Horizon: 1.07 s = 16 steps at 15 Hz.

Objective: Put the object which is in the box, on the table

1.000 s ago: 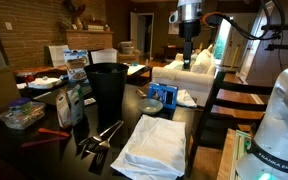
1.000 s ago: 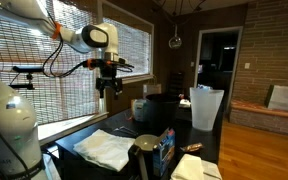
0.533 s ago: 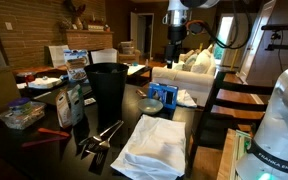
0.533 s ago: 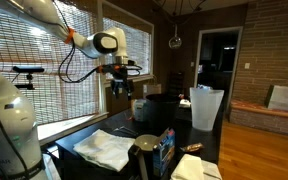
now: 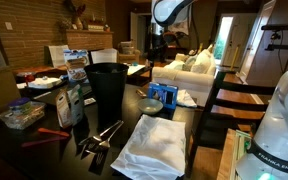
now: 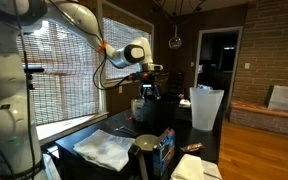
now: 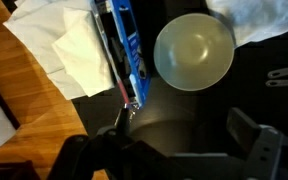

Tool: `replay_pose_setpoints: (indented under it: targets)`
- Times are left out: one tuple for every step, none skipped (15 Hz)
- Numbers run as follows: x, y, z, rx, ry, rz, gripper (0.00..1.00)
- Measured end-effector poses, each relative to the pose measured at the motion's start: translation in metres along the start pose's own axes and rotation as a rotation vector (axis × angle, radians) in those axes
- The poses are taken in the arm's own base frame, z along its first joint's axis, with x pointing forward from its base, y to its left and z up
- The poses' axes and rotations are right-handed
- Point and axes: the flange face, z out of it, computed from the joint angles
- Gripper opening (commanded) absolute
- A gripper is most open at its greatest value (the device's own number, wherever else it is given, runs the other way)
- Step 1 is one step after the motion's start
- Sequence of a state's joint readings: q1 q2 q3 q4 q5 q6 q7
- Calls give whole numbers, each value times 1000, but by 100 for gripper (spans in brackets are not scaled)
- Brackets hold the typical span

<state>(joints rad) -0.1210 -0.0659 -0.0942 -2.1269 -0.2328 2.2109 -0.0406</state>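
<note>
The bright-blue box can drop its contents if tipped, so my gripper needs to close on the bright-blue box's upper end (image 5: pixel 152 87) (image 7: pixel 136 90) nearest the black bin.
The bright-blue box (image 5: pixel 165 95) stands on the dark table (image 5: pixel 132 117) next to a pale bowl (image 5: pixel 151 106). In the wrist view the box (image 7: pixel 125 45) is seen from above with its narrow top open and dark. A thin red and silver item (image 7: pixel 118 83) runs along its edge; whether it sits inside, I cannot tell. The box also shows in an exterior view (image 6: pixel 168 150). My gripper (image 5: pixel 156 45) hangs high above the back of the table, right of the black bin (image 6: pixel 162 108). Its jaws (image 7: pixel 179 135) are open and empty.
A tall black bin (image 5: pixel 108 88) stands left of the box. A white cloth (image 5: pixel 154 145) lies at the table's front, with metal utensils (image 5: pixel 101 136) beside it. Packets and clutter (image 5: pixel 69 100) fill the left side. The bowl (image 7: pixel 194 50) lies just left and in front of the box.
The arm has swung across the back of the table toward the black bin and the gripper has come lower. The jaws stay open. Nothing on the table has moved.
</note>
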Motion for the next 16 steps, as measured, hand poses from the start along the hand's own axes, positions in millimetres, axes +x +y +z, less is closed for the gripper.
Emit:
replay_pose_setpoints:
  targets:
    - [12, 5, 9, -6, -5, 5, 100]
    - [23, 9, 20, -10, -16, 10, 100]
    - [33, 14, 31, -14, -28, 16, 100]
    - [42, 18, 44, -19, -43, 24, 100]
    - [47, 20, 55, -22, -54, 25, 100]
    - [48, 19, 60, -22, -60, 24, 100]
    - [47, 18, 59, -21, -60, 22, 100]
    - [47, 18, 55, -21, -54, 21, 100]
    - [47, 18, 51, -21, -48, 22, 100]
    - [47, 18, 49, -22, -44, 23, 100]
    - [47, 19, 49, -22, -43, 23, 100]
    - [47, 19, 50, -22, -47, 24, 100]
    - [47, 19, 54, -21, -54, 24, 100]
    - [48, 19, 59, -17, -62, 23, 100]
    - [50, 19, 64, -14, -69, 15, 100]
    - [54, 20, 70, -16, -71, 2, 100]
